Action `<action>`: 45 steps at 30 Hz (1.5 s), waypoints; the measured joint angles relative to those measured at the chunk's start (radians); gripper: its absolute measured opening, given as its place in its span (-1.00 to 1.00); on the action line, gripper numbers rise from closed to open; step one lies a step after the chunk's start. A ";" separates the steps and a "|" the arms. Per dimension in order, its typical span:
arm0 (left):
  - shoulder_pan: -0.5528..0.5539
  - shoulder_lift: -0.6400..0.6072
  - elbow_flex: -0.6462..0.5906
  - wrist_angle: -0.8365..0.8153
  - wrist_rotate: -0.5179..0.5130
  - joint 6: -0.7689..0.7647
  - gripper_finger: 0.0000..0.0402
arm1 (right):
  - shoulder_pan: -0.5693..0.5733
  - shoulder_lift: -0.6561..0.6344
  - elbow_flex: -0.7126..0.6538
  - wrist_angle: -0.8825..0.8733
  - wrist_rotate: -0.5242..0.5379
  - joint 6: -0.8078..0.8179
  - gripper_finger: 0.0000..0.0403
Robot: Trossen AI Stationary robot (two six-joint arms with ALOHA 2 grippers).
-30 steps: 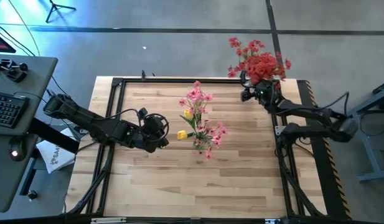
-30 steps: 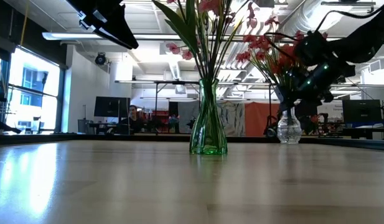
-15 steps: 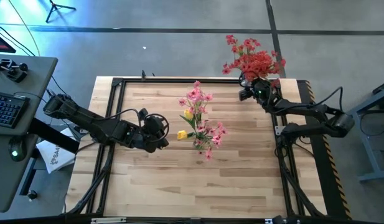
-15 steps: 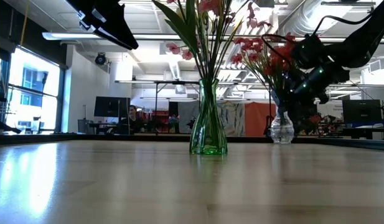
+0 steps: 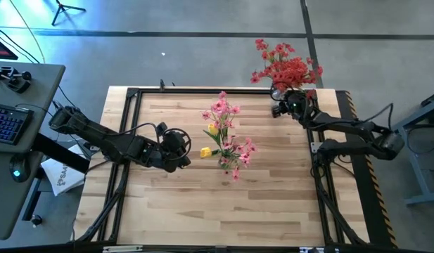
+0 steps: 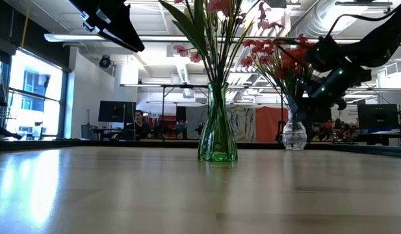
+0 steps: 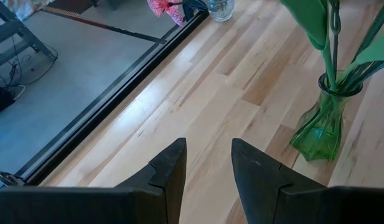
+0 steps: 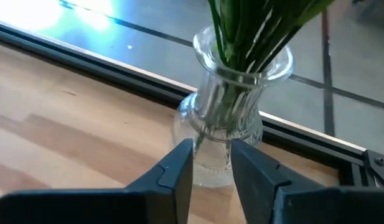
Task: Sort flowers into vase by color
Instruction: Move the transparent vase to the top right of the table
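The clear glass vase stands close to the far rail with the robot's right gripper low at its body, so that gripper should grip its neck (image 8: 232, 96) and pull it inward.
A clear glass vase (image 8: 232, 106) stands at the table's far right corner and holds red flowers (image 5: 287, 70) on green stems. My right gripper (image 8: 212, 162) is close beside it on the near side. Its fingers are a little apart, with nothing between them. A green glass vase (image 6: 218, 130) in the middle of the table holds pink flowers (image 5: 227, 133) and two yellow flowers (image 5: 205, 151). My left gripper (image 7: 208, 162) hangs open above the wood to the left of the green vase and holds nothing.
A black rail (image 7: 111, 93) frames the wooden table (image 5: 202, 211). A desk with a keyboard (image 5: 9, 119) stands beyond the left edge. The near half of the tabletop is bare wood.
The clear vase and its red flowers have shifted a little toward the table's left, then stood still. My left gripper has kept still.
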 joint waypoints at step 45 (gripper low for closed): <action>0.000 0.000 0.000 0.010 0.044 0.002 -0.42 | -0.037 0.271 0.002 0.449 -0.021 -0.078 -0.35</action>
